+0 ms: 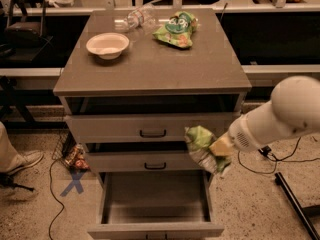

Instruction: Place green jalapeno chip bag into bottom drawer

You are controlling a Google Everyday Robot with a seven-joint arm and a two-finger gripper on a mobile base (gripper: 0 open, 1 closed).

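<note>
Next, my gripper releases the green jalapeno chip bag on the bottom drawer's inside [154, 210], just behind its front panel's middle.
The green jalapeno chip bag [202, 148] is crumpled light green with a silvery end. My gripper [220, 146] is shut on it at the end of my white arm, which comes in from the right. The bag hangs in front of the middle drawer's right end, above the right rear part of the bottom drawer [155, 201]. The bottom drawer is pulled out, with a bare grey floor and a front panel at the frame's lower edge.
The grey cabinet top [150, 66] holds a white bowl [107, 45], a clear plastic bottle [134, 19] and a flatter green bag with a round logo [176, 29]. The two upper drawers have black handles. Cables and a blue X mark lie on the floor.
</note>
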